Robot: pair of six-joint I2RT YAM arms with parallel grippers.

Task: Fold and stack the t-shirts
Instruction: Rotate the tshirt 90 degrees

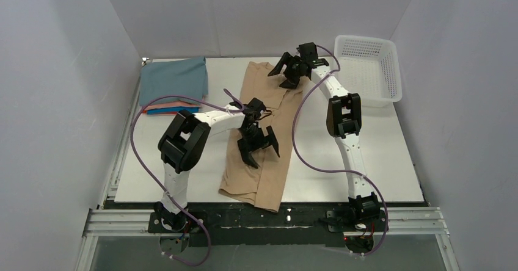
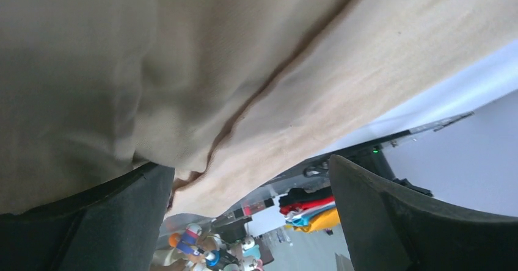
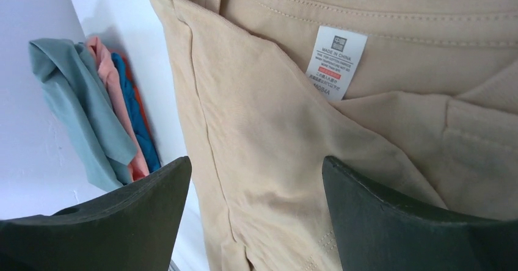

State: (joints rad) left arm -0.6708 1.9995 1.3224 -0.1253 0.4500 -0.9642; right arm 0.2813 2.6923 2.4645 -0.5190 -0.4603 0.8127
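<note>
Next, I move my left gripper to the near hem corner (image 1: pixel 222 190) of the tan-beige t-shirt, on the side by the folded stack, and close it there.
A tan-beige t-shirt (image 1: pixel 264 140) lies folded into a long strip down the middle of the white table, its white neck label (image 3: pixel 336 60) at the far end. My left gripper (image 1: pixel 258 150) hovers open over the strip's middle, its jaws wide and the tan cloth (image 2: pixel 256 82) close in front of them. At the collar end my right gripper (image 1: pixel 288 74) is open too, with tan cloth (image 3: pixel 262 179) between its spread fingers but not pinched. Folded t-shirts sit stacked at the far left: grey-blue (image 1: pixel 173 80) on top, then salmon (image 1: pixel 166 105), blue and orange-red edges (image 3: pixel 131 115).
A white lattice basket (image 1: pixel 369 68) stands at the far right corner. Grey walls close in the table on three sides. Purple cables loop from both arms over the near half. The aluminium rail (image 1: pixel 256 221) with the arm bases runs along the near edge.
</note>
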